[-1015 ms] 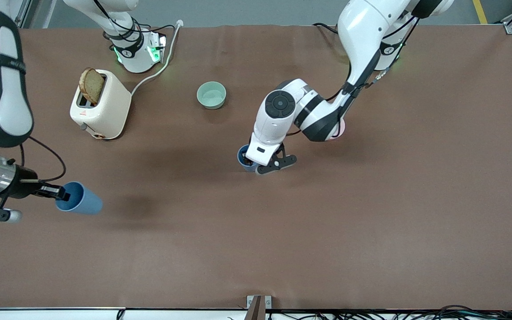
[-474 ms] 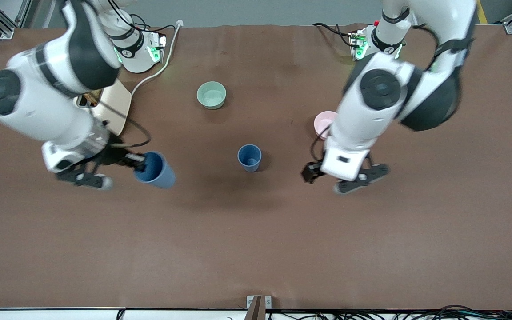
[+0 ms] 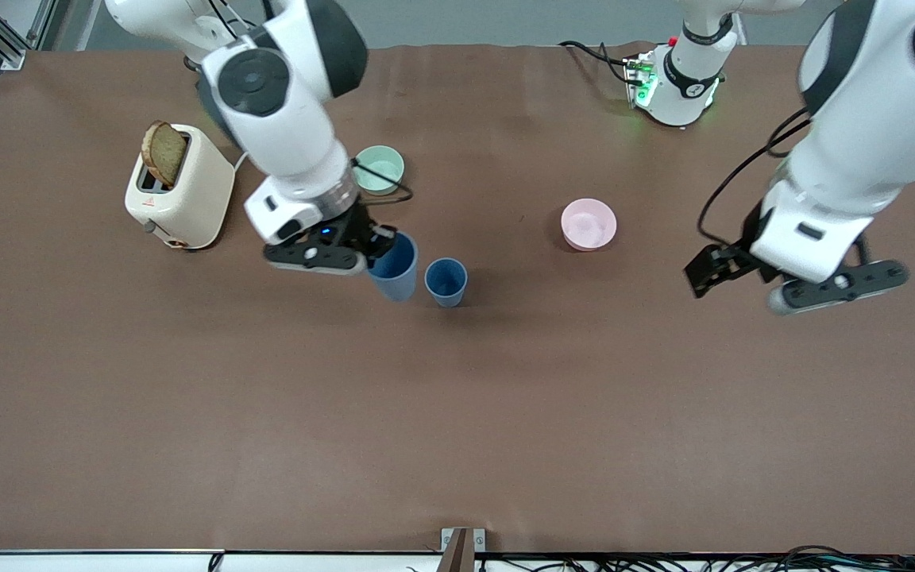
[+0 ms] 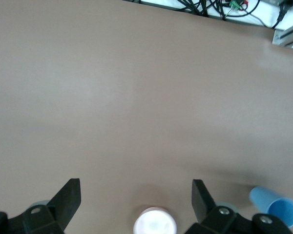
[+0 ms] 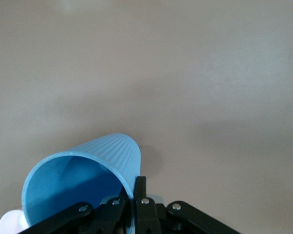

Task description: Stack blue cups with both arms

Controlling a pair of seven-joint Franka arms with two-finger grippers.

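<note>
Next, my right gripper lets go of the held blue cup inside the blue cup standing alone at the table's middle (image 3: 446, 280).
One blue cup (image 3: 445, 282) stands upright and alone at the table's middle. My right gripper (image 3: 376, 243) is shut on the rim of the second blue cup (image 3: 394, 266) and holds it tilted just above the table, close beside the standing cup on the side of the right arm's end. In the right wrist view the fingers (image 5: 140, 190) pinch the held cup's (image 5: 83, 178) wall. My left gripper (image 3: 723, 266) is open and empty in the air toward the left arm's end. Its fingers (image 4: 68, 197) stand wide apart in the left wrist view.
A pink bowl (image 3: 588, 224) sits between the standing cup and my left gripper, and also shows in the left wrist view (image 4: 155, 223). A mint-green bowl (image 3: 378, 169) lies partly under the right arm. A cream toaster (image 3: 179, 187) with toast stands toward the right arm's end.
My right arm has swung the held cup from the right arm's end to beside the standing cup. My left gripper has let go of the standing cup and drawn away past the pink bowl.
</note>
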